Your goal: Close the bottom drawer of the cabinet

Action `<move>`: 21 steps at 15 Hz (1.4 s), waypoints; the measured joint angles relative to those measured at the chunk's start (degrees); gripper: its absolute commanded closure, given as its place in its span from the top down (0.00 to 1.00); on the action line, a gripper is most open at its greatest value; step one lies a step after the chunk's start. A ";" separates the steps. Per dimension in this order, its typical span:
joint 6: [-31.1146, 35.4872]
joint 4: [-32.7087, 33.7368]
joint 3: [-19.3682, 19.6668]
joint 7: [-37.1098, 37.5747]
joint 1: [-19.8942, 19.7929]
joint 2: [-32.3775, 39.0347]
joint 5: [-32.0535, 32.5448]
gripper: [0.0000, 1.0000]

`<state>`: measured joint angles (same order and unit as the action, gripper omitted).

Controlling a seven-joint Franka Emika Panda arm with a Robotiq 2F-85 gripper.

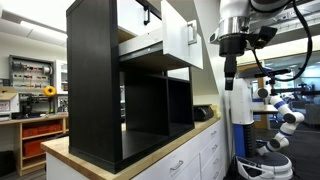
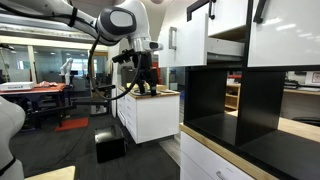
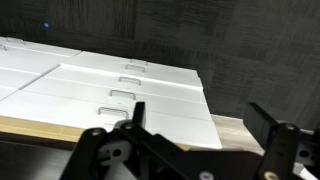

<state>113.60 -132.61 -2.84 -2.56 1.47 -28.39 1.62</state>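
Note:
Next, I grip the bottom drawer's handle [image 1: 192, 33] on its white front.
The cabinet [image 1: 95, 90] is a tall black unit standing on a wooden countertop, and it also shows in an exterior view [image 2: 250, 100]. Its bottom drawer [image 1: 180, 40] is pulled out, with a white front, a small silver handle and a pale side. The drawer also shows in an exterior view [image 2: 190, 40]. My gripper [image 1: 230, 75] hangs in the air in front of the drawer, apart from it, and is seen in both exterior views [image 2: 147, 88]. In the wrist view its jaws [image 3: 198, 115] are open and empty. The cabinet is partly in the wrist view.
White base drawers with silver handles [image 3: 120, 85] lie below the gripper, under the wooden countertop [image 3: 228, 128]. Two open black cubbies [image 1: 155, 105] sit under the drawer. A white robot [image 1: 275, 110] stands behind. A dark box [image 2: 110, 148] lies on the floor.

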 measured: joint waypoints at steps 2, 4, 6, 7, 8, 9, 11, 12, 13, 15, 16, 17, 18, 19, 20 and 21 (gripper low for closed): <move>-0.18 0.27 0.00 0.01 0.00 -1.50 0.02 1.00; -0.18 0.84 0.00 0.01 0.00 -2.60 0.06 1.00; -0.18 1.62 0.00 0.01 0.00 -3.15 0.29 1.00; -0.16 2.14 -0.01 0.01 0.00 -3.25 0.64 1.00; -0.16 2.68 -0.04 0.01 0.00 -3.26 1.07 1.00; -0.14 3.21 -0.08 0.01 0.00 -3.26 1.60 1.00; -0.07 4.25 -0.20 0.01 0.00 -3.25 2.72 1.00; 0.03 4.77 -0.25 0.00 0.00 -3.24 3.34 1.00; 0.18 5.36 -0.30 0.00 0.00 -3.22 3.96 1.00; 0.86 6.51 -0.36 0.00 0.00 -3.15 5.03 1.00; 1.37 7.05 -0.37 0.00 0.00 -3.10 5.53 1.00; 2.19 7.54 -0.37 0.01 -0.01 -3.01 5.97 1.00; 3.18 7.99 -0.37 0.00 -0.04 -2.89 6.44 1.00; 4.31 8.40 -0.37 0.00 -0.10 -2.76 6.80 1.00; 5.57 8.70 -0.35 0.01 -0.17 -2.64 7.04 1.00; 6.96 8.96 -0.30 0.00 -0.23 -2.52 7.26 1.00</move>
<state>120.56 -123.65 -3.14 -2.56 1.24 -30.91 8.88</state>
